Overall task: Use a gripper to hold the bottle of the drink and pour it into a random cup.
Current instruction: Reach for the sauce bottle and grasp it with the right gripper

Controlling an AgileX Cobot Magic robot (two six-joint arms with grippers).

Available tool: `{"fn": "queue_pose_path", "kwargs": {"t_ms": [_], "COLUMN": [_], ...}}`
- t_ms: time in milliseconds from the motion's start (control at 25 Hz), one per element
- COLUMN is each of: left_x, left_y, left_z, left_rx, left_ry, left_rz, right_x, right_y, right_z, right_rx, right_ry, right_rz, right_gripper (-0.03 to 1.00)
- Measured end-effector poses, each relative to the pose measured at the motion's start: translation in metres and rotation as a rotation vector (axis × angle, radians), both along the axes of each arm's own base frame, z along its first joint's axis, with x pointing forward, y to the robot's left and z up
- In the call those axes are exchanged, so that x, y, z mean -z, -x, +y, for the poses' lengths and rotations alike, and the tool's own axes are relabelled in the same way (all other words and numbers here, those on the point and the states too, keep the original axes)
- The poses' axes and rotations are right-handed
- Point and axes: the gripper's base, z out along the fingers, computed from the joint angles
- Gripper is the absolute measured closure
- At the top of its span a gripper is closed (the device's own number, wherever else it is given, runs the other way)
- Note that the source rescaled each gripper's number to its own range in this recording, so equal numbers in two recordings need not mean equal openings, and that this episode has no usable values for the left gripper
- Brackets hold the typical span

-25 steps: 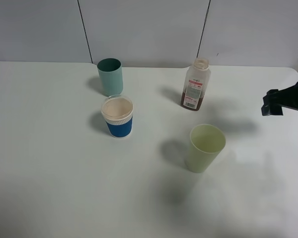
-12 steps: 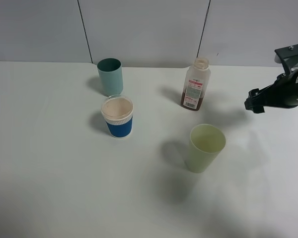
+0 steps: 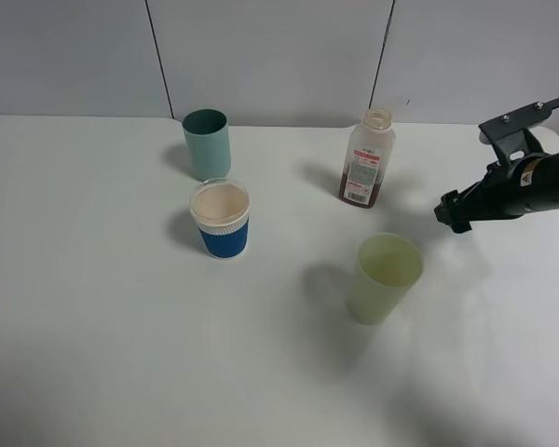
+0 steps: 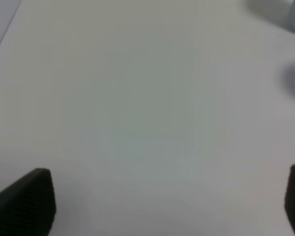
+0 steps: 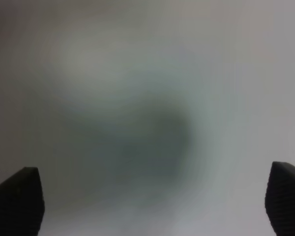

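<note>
Next, I move my right gripper to the bottle and close it around the lower half of its body (image 3: 365,177), at the label above the bottom of the brown drink.
The bottle (image 3: 366,158) stands upright and uncapped at the back right of the table, with brown drink (image 3: 359,195) in its bottom. The cup (image 3: 222,219) with the blue sleeve stands left of centre, its inside pale. My right gripper (image 3: 452,212) hovers to the right of the bottle, apart from it, pointing left. In the right wrist view its fingertips (image 5: 17,199) stand far apart over blurred table, so it is open and holds nothing. The left gripper (image 4: 160,201) is outside the exterior high view. Its fingers (image 4: 24,201) stand wide apart over bare table.
A teal cup (image 3: 208,142) stands behind the blue-sleeved cup. A pale yellow-green cup (image 3: 384,277) stands in front of the bottle, just left of and below my right gripper. The white table (image 3: 93,326) ends at a grey panelled wall at the back.
My right arm has come in from the right edge, moving left and slightly down toward the space beside the bottle. The cups and bottle have not moved.
</note>
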Motion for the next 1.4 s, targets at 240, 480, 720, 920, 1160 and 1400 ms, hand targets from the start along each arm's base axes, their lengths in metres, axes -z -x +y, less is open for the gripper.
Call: {"fn": "queue_pose_path", "kwargs": {"t_ms": [240,480,720,920,1160,1400], "left_x": [0.0,0.0,0.0,0.0,0.0,0.0], "left_y": [0.0,0.0,0.0,0.0,0.0,0.0], "left_z": [0.0,0.0,0.0,0.0,0.0,0.0], "left_rx": [0.0,0.0,0.0,0.0,0.0,0.0], "left_ry": [0.0,0.0,0.0,0.0,0.0,0.0], "left_rz": [0.0,0.0,0.0,0.0,0.0,0.0], "right_x": [-0.011,-0.019,-0.002,0.016,0.024,0.021], "right_y": [-0.009,-0.01,-0.012,-0.013,-0.014,-0.031], "right_z": [0.011,0.03,0.033,0.037,0.041,0.041], "right_rx": [-0.081,-0.283,-0.315,-0.328,-0.393,-0.412], "right_ry": [-0.097,-0.193,-0.229,-0.278,-0.282,-0.277], "right_rz": [-0.156,-0.255,-0.219,-0.19,-0.219,-0.244], "right_gripper": [-0.03,-0.03,-0.03,-0.03,-0.03,-0.03]}}
